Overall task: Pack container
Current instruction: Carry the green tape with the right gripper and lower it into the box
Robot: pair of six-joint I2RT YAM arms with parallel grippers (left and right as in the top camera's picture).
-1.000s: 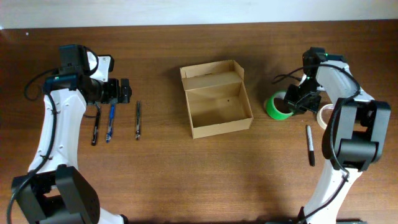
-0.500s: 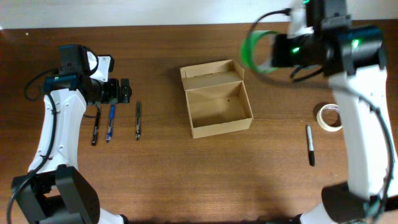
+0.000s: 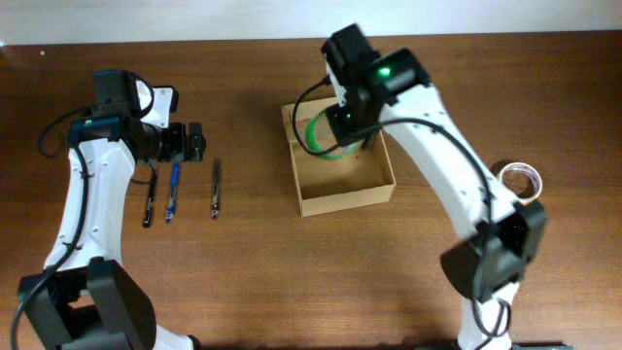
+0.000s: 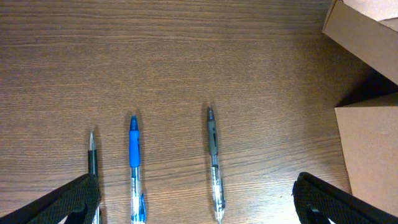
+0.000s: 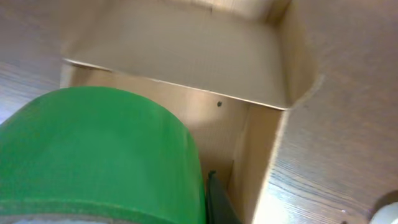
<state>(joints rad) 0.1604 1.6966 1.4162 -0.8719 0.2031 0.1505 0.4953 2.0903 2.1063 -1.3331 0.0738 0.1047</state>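
Next, I release the green tape roll from my right gripper inside the cardboard box (image 3: 312, 169) (image 5: 129, 118), next to the side of the box that faces my left gripper. The roll is now over the box's far part.
The container (image 3: 345, 199) is an open tan cardboard box at the table's middle, lid flap folded back; it also shows in the right wrist view (image 5: 261, 149) and its corner in the left wrist view (image 4: 367, 31). My right gripper (image 3: 342, 124) is shut on a green tape roll (image 3: 319, 136) and holds it over the box's far part; the roll covers the lower left of the right wrist view (image 5: 93, 155). My left gripper (image 3: 190, 142) is open above three pens: a black one (image 3: 149, 202), a blue one (image 3: 173, 192) and a grey one (image 3: 215, 188).
A white tape roll (image 3: 522, 181) lies at the right, partly hidden by the right arm. In the left wrist view the blue pen (image 4: 135, 168) and grey pen (image 4: 213, 162) lie between the open fingers, the black pen (image 4: 92, 158) by the left finger.
My right arm has lifted the green tape roll from the right side of the table and swung it left over the box. The left arm has not moved.
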